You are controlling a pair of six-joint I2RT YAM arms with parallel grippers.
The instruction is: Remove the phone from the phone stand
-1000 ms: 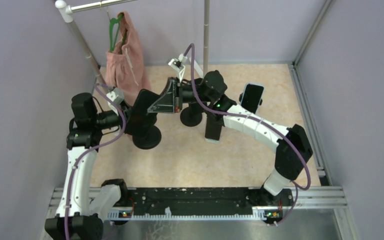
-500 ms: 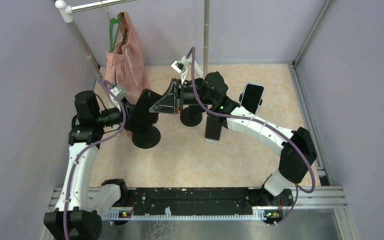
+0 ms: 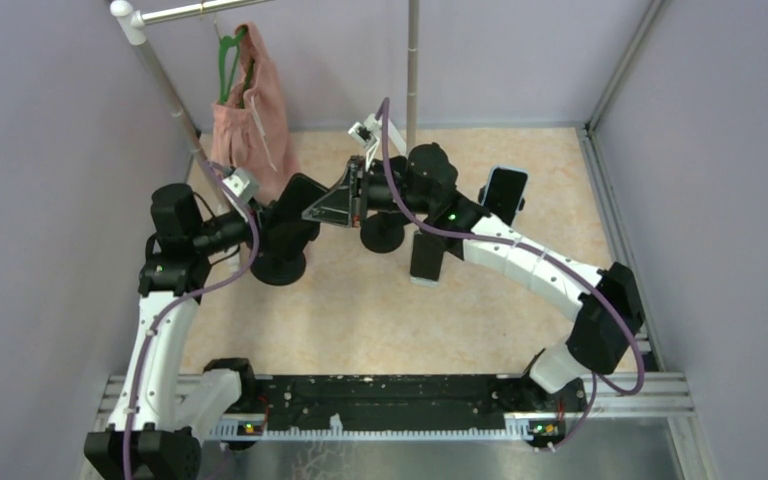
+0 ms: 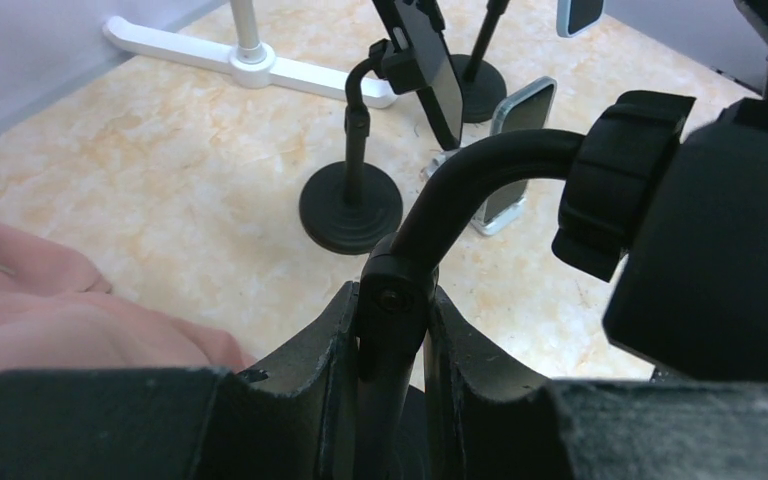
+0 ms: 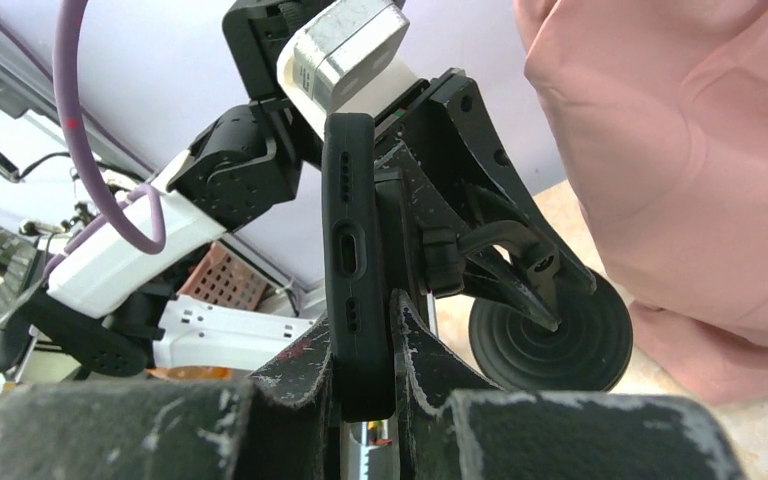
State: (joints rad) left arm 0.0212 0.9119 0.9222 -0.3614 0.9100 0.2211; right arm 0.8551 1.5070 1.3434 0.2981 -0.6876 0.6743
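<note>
The stem is pinched in my left gripper below the curved neck, away from the holder clamping the phone, so that gripper should open and grip the holder (image 4: 715,245) beside the phone.
The black phone (image 3: 298,197) sits in the holder of a black phone stand (image 3: 278,266) at the left middle of the table. My right gripper (image 3: 312,207) is shut on the phone; in the right wrist view the phone's edge (image 5: 353,250) stands upright between the fingers, its back against the holder. My left gripper (image 3: 260,215) is shut on the stand; the left wrist view shows the stand's stem (image 4: 390,330) pinched between the jaws. The stand's round base (image 5: 550,330) shows behind the phone.
A second stand (image 3: 383,232) carrying a phone (image 4: 430,60) is just right of the grippers. Another phone (image 3: 427,255) stands propped up beside it, and a fourth (image 3: 503,193) stands further right. A pink garment (image 3: 250,110) hangs on the rack behind the left arm.
Both grippers, with the phone between them, have shifted slightly toward the back right. The stand's base has moved toward the back left. Both grips are unchanged.
</note>
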